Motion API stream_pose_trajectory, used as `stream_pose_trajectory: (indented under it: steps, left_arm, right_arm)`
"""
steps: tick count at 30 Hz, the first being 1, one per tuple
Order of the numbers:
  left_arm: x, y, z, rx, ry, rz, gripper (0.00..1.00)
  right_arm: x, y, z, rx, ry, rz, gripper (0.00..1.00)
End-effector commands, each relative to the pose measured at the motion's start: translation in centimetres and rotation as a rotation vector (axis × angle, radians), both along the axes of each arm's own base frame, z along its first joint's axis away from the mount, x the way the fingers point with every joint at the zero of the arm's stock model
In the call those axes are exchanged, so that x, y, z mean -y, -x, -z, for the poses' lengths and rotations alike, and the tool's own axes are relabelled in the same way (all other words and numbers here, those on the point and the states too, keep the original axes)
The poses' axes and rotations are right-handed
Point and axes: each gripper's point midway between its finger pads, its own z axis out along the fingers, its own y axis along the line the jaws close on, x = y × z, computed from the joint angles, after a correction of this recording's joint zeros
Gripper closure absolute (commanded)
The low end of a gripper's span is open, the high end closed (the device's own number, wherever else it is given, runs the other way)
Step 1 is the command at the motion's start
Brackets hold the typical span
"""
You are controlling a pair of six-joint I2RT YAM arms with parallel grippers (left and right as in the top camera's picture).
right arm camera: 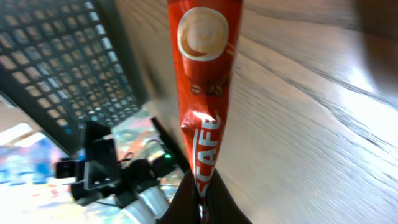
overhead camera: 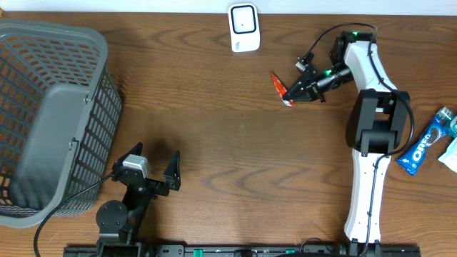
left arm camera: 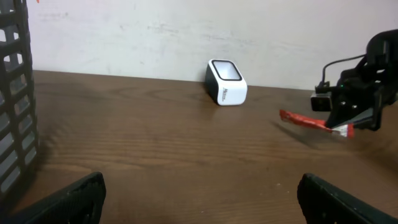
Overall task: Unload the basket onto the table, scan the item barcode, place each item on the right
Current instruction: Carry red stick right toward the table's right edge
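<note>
I should use my right gripper to set the narrow red coffee sachet down on the table (overhead camera: 415, 127) next to the blue Oreo packet.
A narrow red coffee sachet (overhead camera: 280, 88) (right arm camera: 204, 81) (left arm camera: 305, 121) is pinched at one end by my right gripper (overhead camera: 294, 93) (right arm camera: 200, 205), which is shut on it and holds it above the table. The white barcode scanner (overhead camera: 243, 27) (left arm camera: 226, 82) stands at the table's far edge, left of the sachet and apart from it. My left gripper (overhead camera: 153, 165) (left arm camera: 200, 193) rests open near the front of the table, nothing between its fingers (left arm camera: 68, 198).
A grey plastic basket (overhead camera: 50, 114) fills the left side. A blue Oreo packet (overhead camera: 421, 146) and another wrapped item (overhead camera: 450, 146) lie at the right edge, beside the right arm's base.
</note>
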Motion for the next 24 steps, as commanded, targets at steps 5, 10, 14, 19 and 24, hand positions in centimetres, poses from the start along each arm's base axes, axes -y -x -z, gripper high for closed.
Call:
stream_pose_trajectory:
  steps: [5,10,14,19,24]
  left_arm:
    - [0.2,0.1,1.5,-0.047,0.007,0.01,0.02]
    - [0.2,0.1,1.5,-0.047,0.007,0.01,0.02]
    - [0.2,0.1,1.5,-0.047,0.007,0.01,0.02]
    - [0.2,0.1,1.5,-0.047,0.007,0.01,0.02]
    - [0.2,0.1,1.5,-0.047,0.007,0.01,0.02]
  right_arm:
    - [6.9,-0.2,-6.6,0.215,0.33,0.024,0.99]
    - [15.3,0.3,-8.8,0.199,0.743,0.197,0.99]
    - [22.3,1.3,-10.5,0.167,0.968,0.363,0.98]
    - [29.9,1.9,-9.2,0.066,1.135,0.594,0.99]
    - [32.4,1.8,-4.9,0.009,1.136,0.687,0.99]
